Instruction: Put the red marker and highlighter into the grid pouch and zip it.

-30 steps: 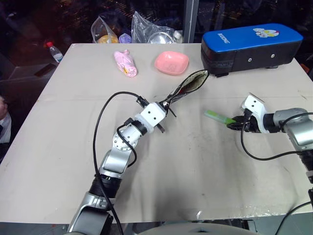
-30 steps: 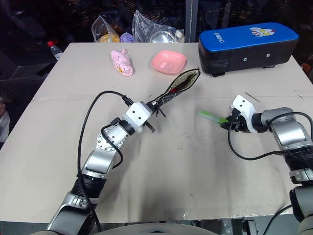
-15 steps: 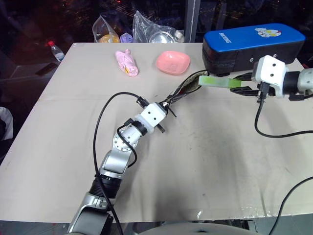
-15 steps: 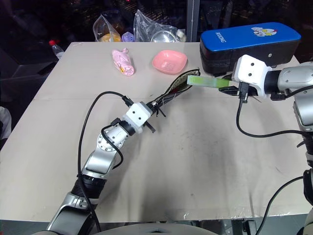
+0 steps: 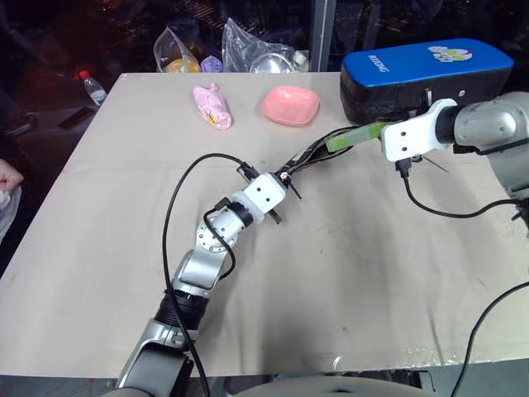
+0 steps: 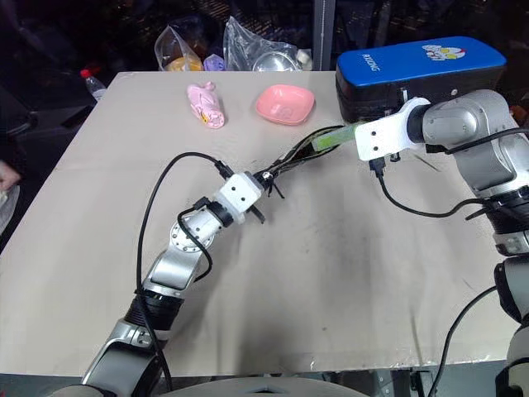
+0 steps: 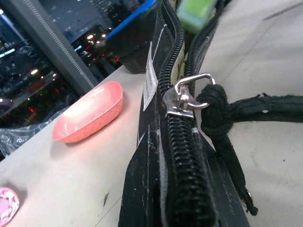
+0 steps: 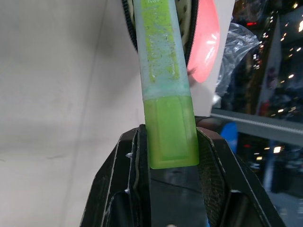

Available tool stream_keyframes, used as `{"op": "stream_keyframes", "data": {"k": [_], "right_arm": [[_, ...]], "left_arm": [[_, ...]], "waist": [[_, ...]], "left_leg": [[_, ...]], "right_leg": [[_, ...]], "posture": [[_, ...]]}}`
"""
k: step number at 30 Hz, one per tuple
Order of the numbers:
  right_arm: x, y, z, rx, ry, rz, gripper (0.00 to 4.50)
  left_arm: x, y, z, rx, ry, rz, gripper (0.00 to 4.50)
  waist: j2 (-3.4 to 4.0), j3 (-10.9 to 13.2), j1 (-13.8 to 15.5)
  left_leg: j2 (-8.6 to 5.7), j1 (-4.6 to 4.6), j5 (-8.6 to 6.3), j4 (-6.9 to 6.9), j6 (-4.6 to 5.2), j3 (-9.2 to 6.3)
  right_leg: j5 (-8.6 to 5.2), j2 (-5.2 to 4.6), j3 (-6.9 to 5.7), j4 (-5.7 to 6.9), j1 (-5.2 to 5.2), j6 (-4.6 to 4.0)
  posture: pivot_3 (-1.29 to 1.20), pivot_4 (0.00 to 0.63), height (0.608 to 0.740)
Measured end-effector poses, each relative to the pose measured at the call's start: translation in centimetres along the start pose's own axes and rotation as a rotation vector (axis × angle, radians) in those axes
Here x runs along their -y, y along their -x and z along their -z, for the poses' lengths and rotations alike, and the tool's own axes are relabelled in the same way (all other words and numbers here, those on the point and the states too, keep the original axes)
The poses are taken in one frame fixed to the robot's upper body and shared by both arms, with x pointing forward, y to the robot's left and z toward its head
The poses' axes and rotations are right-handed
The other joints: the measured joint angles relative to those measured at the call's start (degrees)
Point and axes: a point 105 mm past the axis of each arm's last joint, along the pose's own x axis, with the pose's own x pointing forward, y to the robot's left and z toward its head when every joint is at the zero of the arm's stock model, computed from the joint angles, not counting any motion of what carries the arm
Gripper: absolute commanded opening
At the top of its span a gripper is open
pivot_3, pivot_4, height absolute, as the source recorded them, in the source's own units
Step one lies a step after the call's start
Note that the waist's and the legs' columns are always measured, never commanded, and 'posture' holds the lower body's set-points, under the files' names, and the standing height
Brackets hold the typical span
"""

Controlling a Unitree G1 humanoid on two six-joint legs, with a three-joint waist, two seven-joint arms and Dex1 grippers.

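Note:
I will let go of the highlighter with my right gripper inside the open far end of the grid pouch [image 5: 335,139] [image 8: 182,12], between the pouch's zipper edges.
The grid pouch [image 5: 312,155] stands on its edge in the middle of the table, its far end open. My left gripper [image 5: 283,179] is shut on its near end, beside the metal zipper pull [image 7: 185,94] and the white label [image 7: 150,78]. My right gripper [image 5: 382,129] is shut on the light-green highlighter [image 5: 354,136], held between its black fingers [image 8: 117,188]. The highlighter's pale cap end [image 7: 195,13] sits at the pouch's open mouth. The red marker is out of view.
A blue-topped black case [image 5: 426,70] lies just behind my right gripper. A pink bowl [image 5: 290,105], a pink packet [image 5: 212,107], plastic bags [image 5: 256,50] and a bottle [image 5: 92,87] sit along the far edge. A person's hand [image 5: 8,178] shows at the left edge.
My right gripper has lifted the highlighter off the table, rolled its wrist, and carried it up and left to the pouch's open mouth. The left gripper has stayed put.

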Motion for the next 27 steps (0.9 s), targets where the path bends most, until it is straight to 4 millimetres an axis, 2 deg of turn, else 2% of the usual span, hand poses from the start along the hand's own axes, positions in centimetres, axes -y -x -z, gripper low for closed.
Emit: {"op": "stream_keyframes", "data": {"k": [5, 12, 22, 27], "right_arm": [[0.5, -1.5, -1.9, 0.036, 0.087, -0.019, 0.77], [-1.1, -3.1, -4.4, 0.111, 0.078, -0.044, 0.77], [-2.3, -4.1, -6.0, 0.212, -0.109, -0.051, 0.77], [-2.8, -4.3, -6.3, 0.261, -0.177, -0.088, 3.24]], "left_arm": [[0.2, -0.6, -0.5, 0.013, -0.014, 0.009, 0.0], [0.5, -1.2, -1.0, 0.022, 0.016, 0.015, 0.0], [1.3, -1.4, -2.4, 0.096, 0.046, 0.072, 0.0], [2.0, -1.5, -2.8, 0.116, 0.051, 0.108, 0.0]], "waist": [[0.0, 0.0, 0.0], [0.0, 0.0, 0.1], [0.0, 0.0, 0.0], [0.0, 0.0, 0.1]], "left_leg": [[0.0, 0.01, 0.0, 0.0, 0.0, 0.01], [-0.04, -0.02, 0.0, 0.01, 0.0, -0.01], [-0.02, 0.02, 0.01, 0.01, 0.0, -0.02], [-0.04, 0.01, 0.0, 0.03, 0.01, -0.03]], "right_leg": [[0.0, 0.0, 0.01, 0.01, 0.0, 0.0], [0.01, 0.02, -0.02, 0.02, 0.01, 0.01], [0.02, 0.04, 0.0, 0.07, 0.01, 0.0], [0.02, 0.04, -0.02, 0.05, 0.02, 0.01]], "posture": [[0.0, 0.15, 0.74], [0.0, 0.15, 0.74], [0.0, 0.15, 0.74], [0.0, 0.15, 0.74]]}}
